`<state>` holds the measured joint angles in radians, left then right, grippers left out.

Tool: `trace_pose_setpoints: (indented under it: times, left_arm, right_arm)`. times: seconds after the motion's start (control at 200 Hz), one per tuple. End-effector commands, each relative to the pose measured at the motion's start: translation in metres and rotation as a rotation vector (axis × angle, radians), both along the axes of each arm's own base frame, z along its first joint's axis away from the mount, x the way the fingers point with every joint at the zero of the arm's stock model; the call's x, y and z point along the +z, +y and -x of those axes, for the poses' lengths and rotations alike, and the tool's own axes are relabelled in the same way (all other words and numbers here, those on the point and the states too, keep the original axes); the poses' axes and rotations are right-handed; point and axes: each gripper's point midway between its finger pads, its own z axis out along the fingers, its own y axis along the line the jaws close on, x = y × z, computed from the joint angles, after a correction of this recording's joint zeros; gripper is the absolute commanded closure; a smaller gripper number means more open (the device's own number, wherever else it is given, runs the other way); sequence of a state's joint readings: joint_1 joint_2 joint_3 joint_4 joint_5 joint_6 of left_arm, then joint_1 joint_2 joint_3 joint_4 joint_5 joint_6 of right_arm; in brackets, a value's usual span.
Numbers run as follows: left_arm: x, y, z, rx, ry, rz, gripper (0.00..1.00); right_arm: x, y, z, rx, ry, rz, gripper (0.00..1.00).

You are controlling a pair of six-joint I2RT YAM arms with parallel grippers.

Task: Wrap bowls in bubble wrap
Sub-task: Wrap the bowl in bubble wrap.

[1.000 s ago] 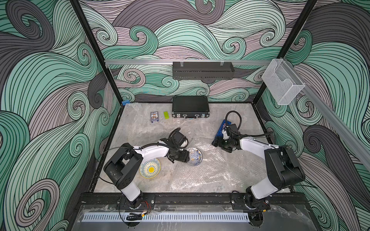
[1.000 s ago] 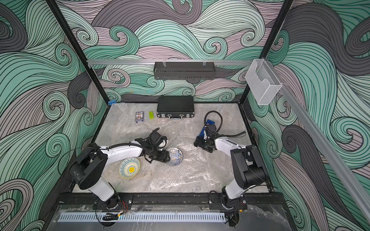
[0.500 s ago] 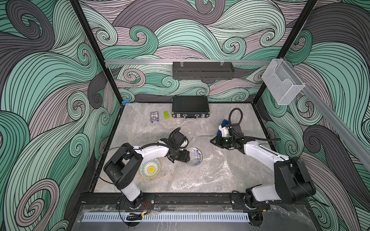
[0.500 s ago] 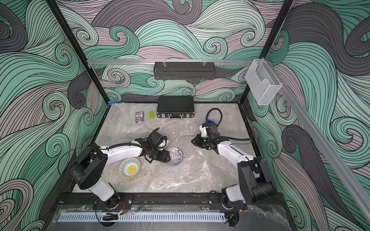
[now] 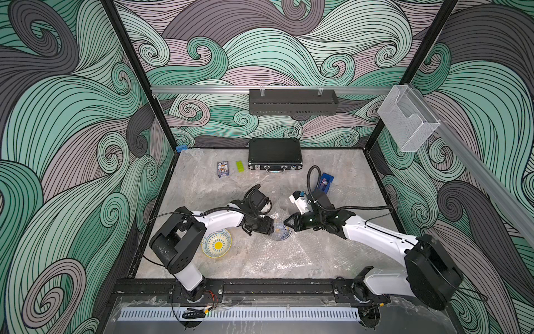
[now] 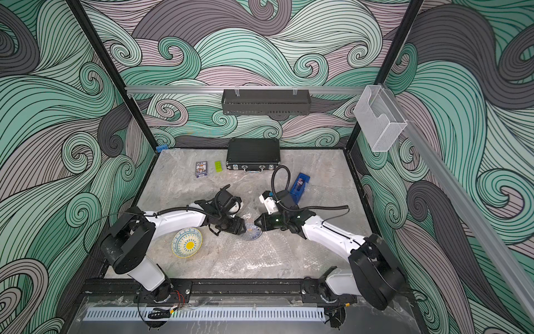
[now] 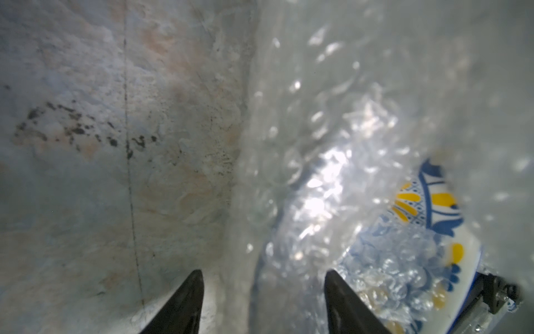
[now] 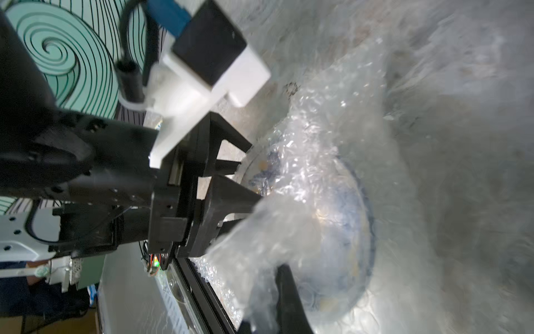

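I need to let go of the fold of bubble wrap with my right gripper over the middle of the darker blue bowl (image 5: 278, 228) (image 8: 300, 219), near my left gripper.
The darker blue bowl (image 5: 281, 232) (image 6: 253, 233) lies mid-table on the clear bubble wrap (image 5: 291, 256), with a fold of wrap over part of it. My right gripper (image 5: 286, 223) (image 8: 268, 297) is shut on that fold at the bowl's (image 8: 357, 231) right rim. My left gripper (image 5: 271, 228) (image 7: 263, 277) is open at the bowl's left side. Bubble wrap (image 7: 303, 202) lies between its fingers, and one finger (image 7: 344, 300) rests over the wrap-covered bowl (image 7: 427, 202). The cream bowl (image 5: 217, 244) (image 6: 187, 242) sits bare, under the left arm.
A black case (image 5: 274, 157) stands at the back. Beside it lie a card deck (image 5: 222, 168) and a green brick (image 5: 239, 166). A blue box (image 5: 326, 182) sits behind the right arm. A white mesh holder (image 5: 404, 121) hangs on the right rail.
My right gripper has swung in from the back right to the dark bowl and shut on the bubble wrap, drawing a fold over the bowl. The left arm has stayed put.
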<state>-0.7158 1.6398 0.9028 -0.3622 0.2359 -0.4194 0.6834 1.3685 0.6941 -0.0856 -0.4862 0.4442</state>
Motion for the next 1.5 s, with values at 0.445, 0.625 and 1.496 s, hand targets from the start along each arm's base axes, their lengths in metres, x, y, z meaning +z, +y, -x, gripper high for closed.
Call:
trace_pose_setpoints:
  times: [0.445, 0.625, 1.496]
  left_arm:
    - [0.032, 0.008, -0.004, 0.098, -0.055, 0.026, 0.33]
    - [0.062, 0.007, -0.009, 0.14, -0.104, 0.101, 0.25]
    - [-0.008, 0.016, -0.014, 0.151, 0.059, -0.062, 0.34]
  right_arm:
    - [-0.056, 0.017, 0.006, 0.102, 0.024, 0.193, 1.0]
    - [-0.06, 0.016, 0.007, 0.104, 0.03, 0.199, 1.0]
    - [-0.004, 0.006, 0.009, 0.062, -0.08, 0.146, 0.4]
